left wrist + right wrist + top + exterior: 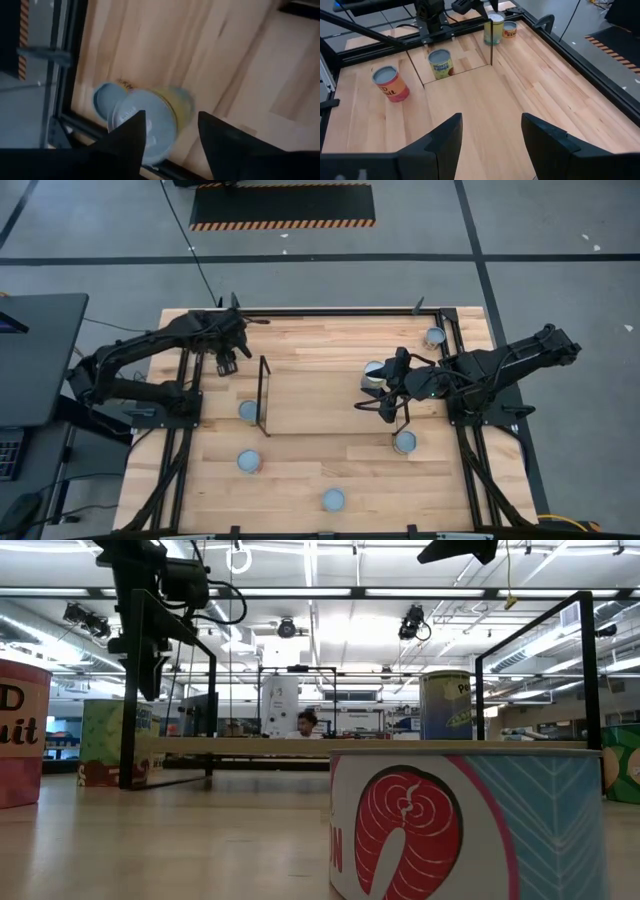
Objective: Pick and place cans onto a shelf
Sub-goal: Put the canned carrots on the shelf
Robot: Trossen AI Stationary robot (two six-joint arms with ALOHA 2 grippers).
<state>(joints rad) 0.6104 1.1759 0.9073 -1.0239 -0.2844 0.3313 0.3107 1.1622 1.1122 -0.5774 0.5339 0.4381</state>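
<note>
My left gripper will pinch its rim [173, 113] and pass the yellow-labelled can to my right gripper, because the can's top is wider than my left gripper's open fingers.
My left gripper [228, 364] is open and empty, up above the table's far left part, left of the shelf [330, 395]. In the left wrist view [167, 135] a yellow-labelled can [150, 122] and a second can [106, 99] stand below it, by the table's black edge rail. My right gripper [383, 392] is open and empty over the shelf's right end; it also shows in the right wrist view [490, 135]. One can [375, 371] stands upright on the shelf board beside it and shows in the low view [447, 705].
Loose cans stand on the table: by the shelf's left wire frame [248, 410], toward the near left [249, 461], at the near edge [333, 500], near the shelf's right end [404, 442] and at the far right [434, 337]. The shelf's black wire frames [264, 392] stand upright.
</note>
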